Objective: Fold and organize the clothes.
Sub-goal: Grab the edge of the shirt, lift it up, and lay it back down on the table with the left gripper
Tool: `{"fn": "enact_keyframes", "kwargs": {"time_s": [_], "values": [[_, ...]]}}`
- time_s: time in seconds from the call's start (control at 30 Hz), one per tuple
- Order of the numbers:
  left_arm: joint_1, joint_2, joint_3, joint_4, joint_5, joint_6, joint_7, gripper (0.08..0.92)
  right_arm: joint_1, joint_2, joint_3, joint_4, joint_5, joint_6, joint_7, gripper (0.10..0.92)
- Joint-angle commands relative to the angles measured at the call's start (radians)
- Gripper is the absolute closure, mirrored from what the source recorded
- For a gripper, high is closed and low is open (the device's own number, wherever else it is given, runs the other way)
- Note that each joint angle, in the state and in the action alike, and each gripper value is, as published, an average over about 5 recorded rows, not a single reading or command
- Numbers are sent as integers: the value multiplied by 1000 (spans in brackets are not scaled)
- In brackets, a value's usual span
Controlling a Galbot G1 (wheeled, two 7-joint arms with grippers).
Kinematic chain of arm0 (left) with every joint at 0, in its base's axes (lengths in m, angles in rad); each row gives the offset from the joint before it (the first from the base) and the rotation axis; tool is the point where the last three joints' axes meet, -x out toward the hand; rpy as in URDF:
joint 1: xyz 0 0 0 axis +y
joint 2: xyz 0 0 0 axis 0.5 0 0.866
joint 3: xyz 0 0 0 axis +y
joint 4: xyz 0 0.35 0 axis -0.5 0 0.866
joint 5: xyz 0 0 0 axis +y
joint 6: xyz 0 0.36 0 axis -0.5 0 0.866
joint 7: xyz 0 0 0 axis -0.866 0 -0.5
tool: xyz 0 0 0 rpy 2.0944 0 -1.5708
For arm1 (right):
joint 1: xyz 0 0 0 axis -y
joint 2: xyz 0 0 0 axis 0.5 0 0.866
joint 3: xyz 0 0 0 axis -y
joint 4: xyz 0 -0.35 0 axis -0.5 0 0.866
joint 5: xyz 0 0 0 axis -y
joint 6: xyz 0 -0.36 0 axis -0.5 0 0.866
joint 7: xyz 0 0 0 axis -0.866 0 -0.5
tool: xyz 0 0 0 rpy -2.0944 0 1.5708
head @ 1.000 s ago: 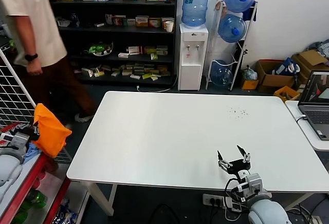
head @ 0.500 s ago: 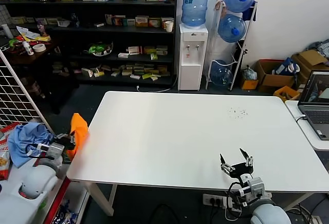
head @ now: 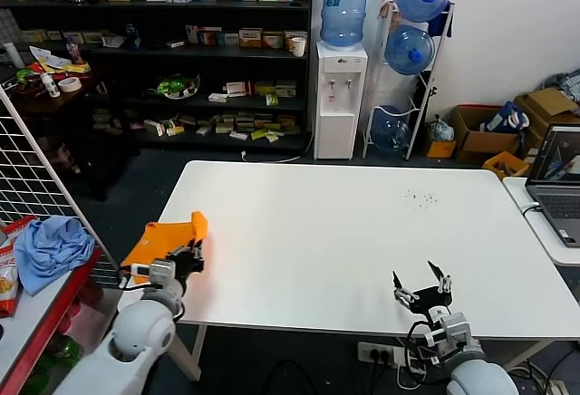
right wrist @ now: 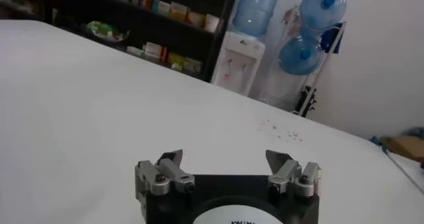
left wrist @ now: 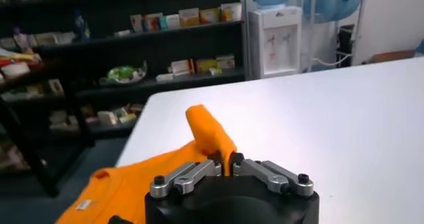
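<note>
Next, my left gripper releases the orange T-shirt, now hanging over the table's edge, on the bare white tabletop [head: 287,253] between my grippers, close to the front edge.
The orange T-shirt [head: 170,234] hangs over the white table's [head: 344,232] left edge, bunched, part of it off the table. My left gripper [head: 188,255] is shut on a fold of it at that edge. In the left wrist view the gripper [left wrist: 226,160] pinches an upright orange fold [left wrist: 209,136] between its fingers. No white lettering shows. My right gripper [head: 420,284] is open and empty over the table's front right part. In the right wrist view [right wrist: 225,159] its fingers stand wide apart above bare tabletop.
A light blue cloth [head: 50,245] lies on a red-edged shelf at the left beside a wire grid [head: 32,178]. A laptop [head: 555,182] sits on a side table at the right. Shelves, a water dispenser [head: 339,96] and boxes stand beyond the table.
My left gripper has carried the orange T-shirt from the left shelf area rightward onto the table's left edge. The right gripper has drifted slightly toward the front. The person has left the view.
</note>
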Motion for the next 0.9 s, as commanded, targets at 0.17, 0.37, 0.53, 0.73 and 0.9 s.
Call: {"fn": "enact_keyframes", "kwargs": {"time_s": [0.17, 0.37, 0.53, 0.73, 0.9], "values": [[-91, -437, 160, 133, 29, -23, -70, 856, -20, 0, 22, -5, -9, 12, 1, 203], [-82, -556, 211, 203, 77, -75, -82, 856, -22, 3, 31, -9, -11, 23, 4, 203], [-91, -628, 234, 291, 104, -161, -90, 856, -26, 1, 45, -9, -4, 30, 8, 203], [-118, -631, 259, 361, 109, -237, -62, 856, -27, 2, 54, -11, 0, 28, 16, 203], [-105, -631, 284, 338, 85, -331, 24, 773, -25, -4, 72, -12, 15, 26, -5, 203]]}}
